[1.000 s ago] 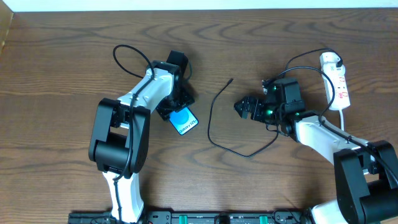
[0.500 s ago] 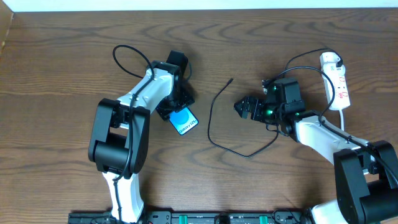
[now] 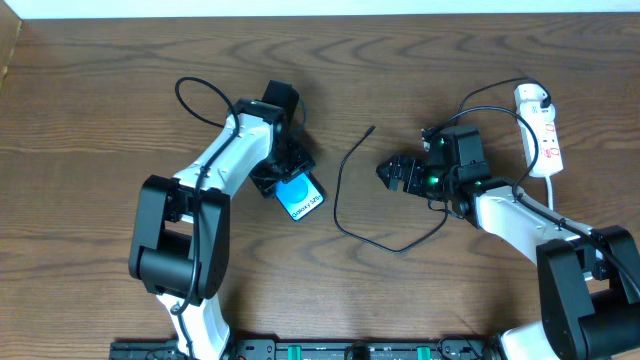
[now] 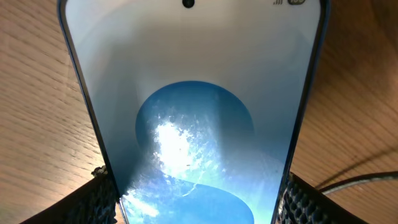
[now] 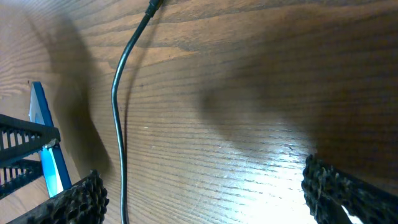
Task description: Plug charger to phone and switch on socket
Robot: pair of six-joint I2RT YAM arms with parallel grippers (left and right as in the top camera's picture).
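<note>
My right gripper is going to close on the loose end of the phone (image 3: pixel 304 206) (image 5: pixel 58 177), the end with the printed name that sticks out from my left gripper.
The phone (image 3: pixel 300 198), with its blue lit screen, is between the fingers of my left gripper (image 3: pixel 284 181), which is shut on its long edges. In the left wrist view the phone (image 4: pixel 193 112) fills the frame, with a finger pad at each lower corner of my left gripper (image 4: pixel 196 205). The charger, a thin black cable (image 3: pixel 339 190), loops across the table with its plug tip (image 3: pixel 371 129) free, right of the phone. My right gripper (image 3: pixel 386 172) is open and empty, just right of the cable (image 5: pixel 118 93). The socket (image 3: pixel 543 130) lies at the far right.
The phone's blue edge (image 5: pixel 46 149) shows at the left of the right wrist view. The white cord (image 3: pixel 550 195) runs down from the socket past the right arm. The table's far edge lies along the top.
My left arm has shifted and carried the phone slightly right and toward the front. The right arm and the cable have not moved.
</note>
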